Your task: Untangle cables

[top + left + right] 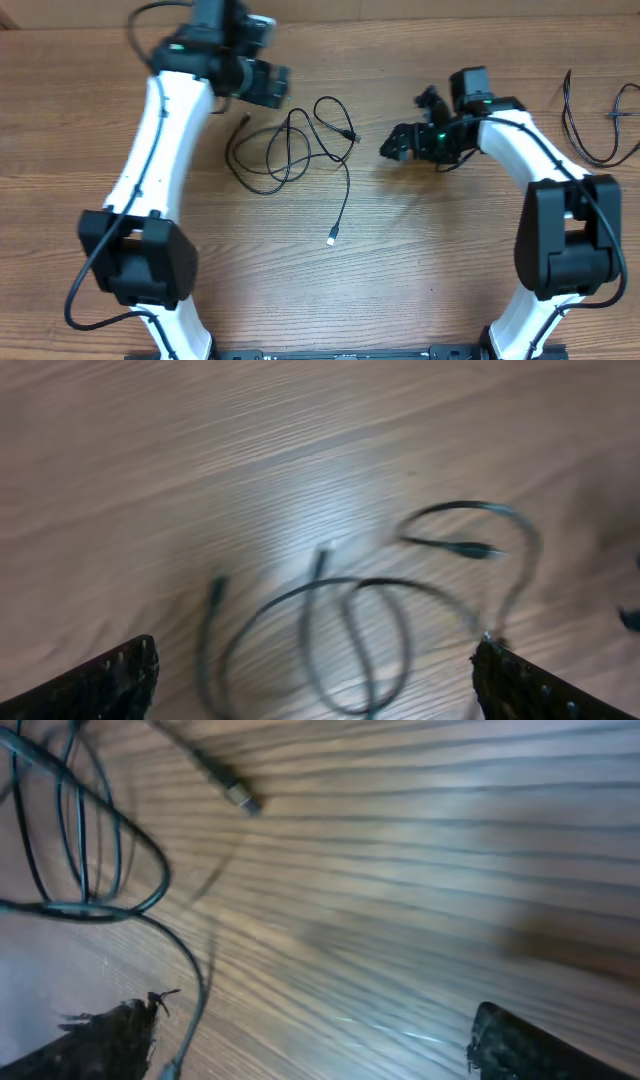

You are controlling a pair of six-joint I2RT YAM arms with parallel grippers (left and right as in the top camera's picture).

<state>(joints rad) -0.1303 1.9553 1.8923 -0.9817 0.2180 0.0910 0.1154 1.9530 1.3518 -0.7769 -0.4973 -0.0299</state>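
Next, I close my right gripper on the crossed cable pieces [289, 176] at the near side of the black cables' tangle.
Thin black cables [290, 150] lie looped together on the wooden table, left of centre. One strand runs down to a silvery plug tip [331, 238]. My left gripper [268, 85] is open and empty, just above the tangle's upper left. In the left wrist view the loops [355, 635] lie between and beyond its fingers [315, 685]. My right gripper [400, 140] is open and empty, to the right of the tangle. In the right wrist view the loops [90, 850] are at the left, a plug end [238, 798] at the top, and one strand passes by the left finger [310, 1045].
Another thin black cable [600, 125] lies apart at the table's far right edge, behind the right arm [545, 170]. The left arm [160, 150] stretches along the table's left side. Bare wood lies below the tangle.
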